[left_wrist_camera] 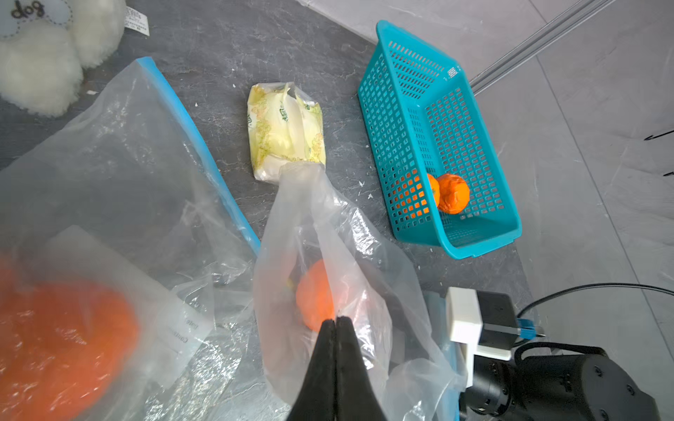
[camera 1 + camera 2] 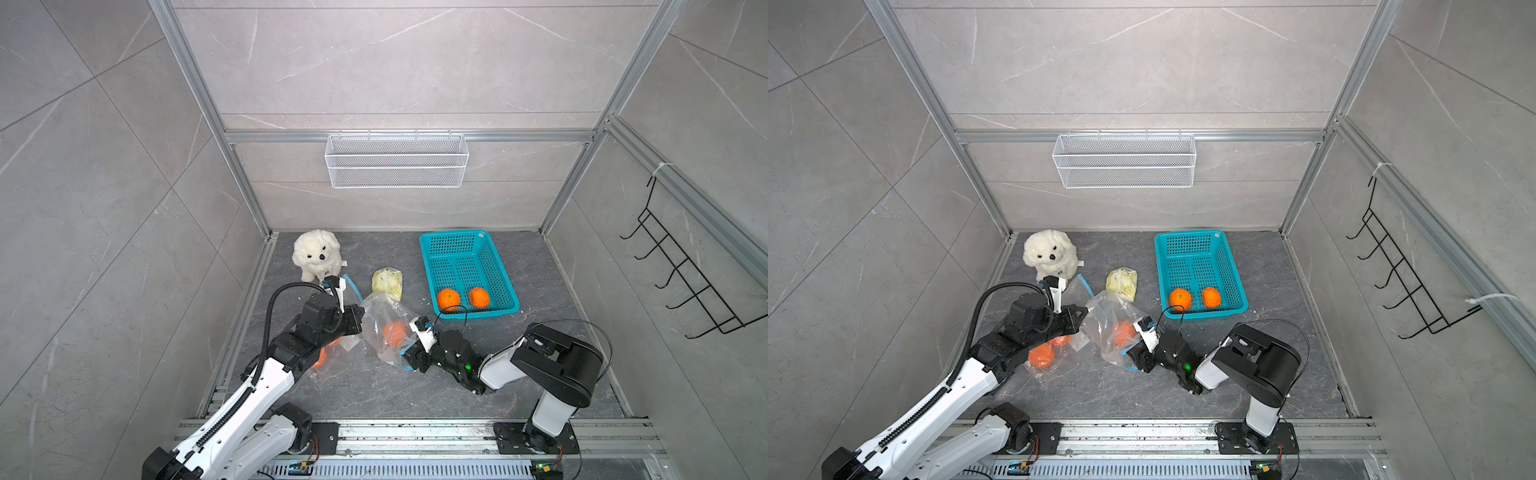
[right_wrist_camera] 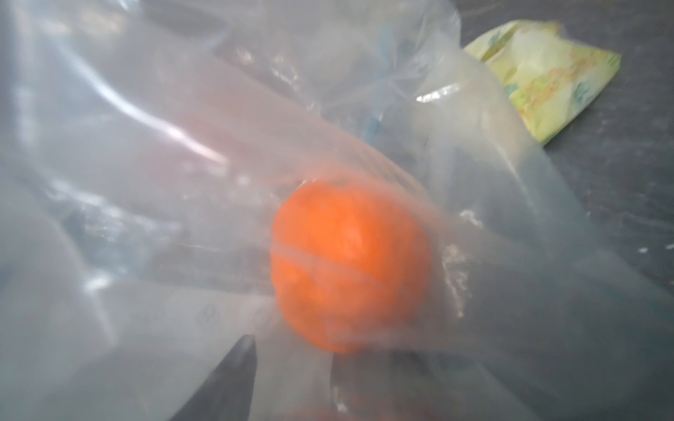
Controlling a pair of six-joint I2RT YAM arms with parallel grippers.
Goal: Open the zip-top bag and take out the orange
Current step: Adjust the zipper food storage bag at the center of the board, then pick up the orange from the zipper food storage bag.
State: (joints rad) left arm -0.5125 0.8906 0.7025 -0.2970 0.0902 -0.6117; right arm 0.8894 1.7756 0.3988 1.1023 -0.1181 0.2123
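The robot's left gripper should release the zip-top bag's film on the floor (image 2: 376, 320) (image 1: 251, 244) just in front of the yellow packet.
A clear zip-top bag (image 2: 384, 320) with a blue zip strip lies crumpled mid-floor, and one orange (image 2: 395, 332) shows inside it. My left gripper (image 1: 335, 320) is shut, pinching a fold of the bag's film (image 1: 291, 226) just in front of the orange (image 1: 313, 295); in a top view it sits at the bag's left edge (image 2: 358, 322). My right gripper (image 3: 295, 379) is open at the bag's near end (image 2: 407, 355). One finger (image 3: 233, 375) shows bare, while the other is blurred behind the film. The orange (image 3: 350, 269) lies just ahead of the right gripper's jaws.
A second clear bag (image 2: 1054, 365) holding oranges (image 2: 1042, 355) lies under my left arm. A teal basket (image 2: 453, 233) with two oranges (image 2: 449, 299) stands at the back right. A yellow packet (image 2: 387, 282) and a white plush dog (image 2: 316, 253) sit behind the bags.
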